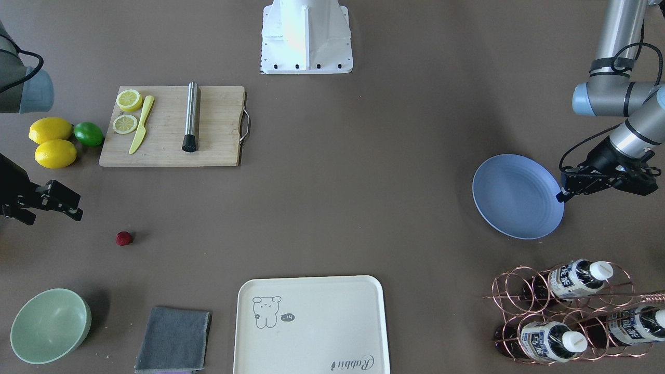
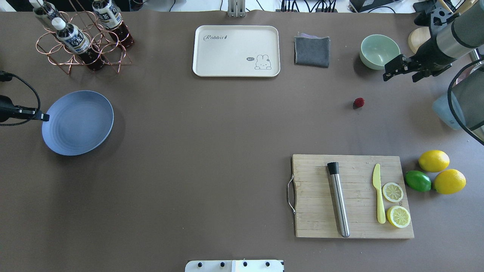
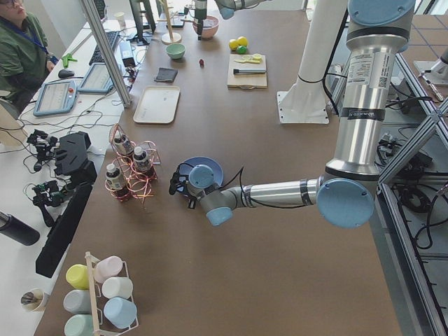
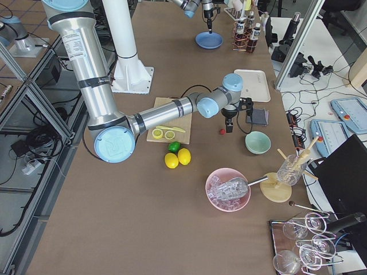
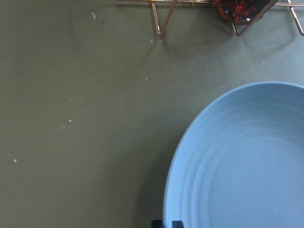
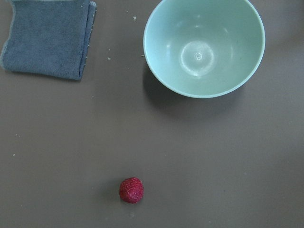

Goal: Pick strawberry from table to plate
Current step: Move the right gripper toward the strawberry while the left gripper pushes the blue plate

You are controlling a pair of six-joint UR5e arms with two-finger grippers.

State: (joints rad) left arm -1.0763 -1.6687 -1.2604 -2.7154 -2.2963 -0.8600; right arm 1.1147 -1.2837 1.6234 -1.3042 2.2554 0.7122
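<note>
The strawberry near the green bowl should get to the plate, so next my right gripper will go to it and close on the berry's sides (image 1: 124, 239) (image 6: 131, 190).
The strawberry (image 1: 123, 238) (image 2: 359, 102) is a small dark-red berry lying alone on the brown table (image 2: 211, 132), and it sits low in the right wrist view (image 6: 131, 190). My right gripper (image 2: 399, 78) (image 1: 54, 214) hovers open and empty above the table, between the berry and the green bowl, a little to the berry's side. The blue plate (image 2: 77, 122) (image 1: 517, 196) (image 5: 237, 156) rests empty at the opposite end of the table. At its rim hangs my left gripper (image 2: 46, 117) (image 1: 560, 197), shut on the rim.
Close to the strawberry are a pale green bowl (image 2: 379, 51) and a folded grey cloth (image 2: 312, 51). A cream tray (image 2: 236, 51), a cutting board (image 2: 351, 196) with lemon slices, knife and steel tube, whole lemons, a lime, and a copper bottle rack (image 2: 81, 41) ring the table.
</note>
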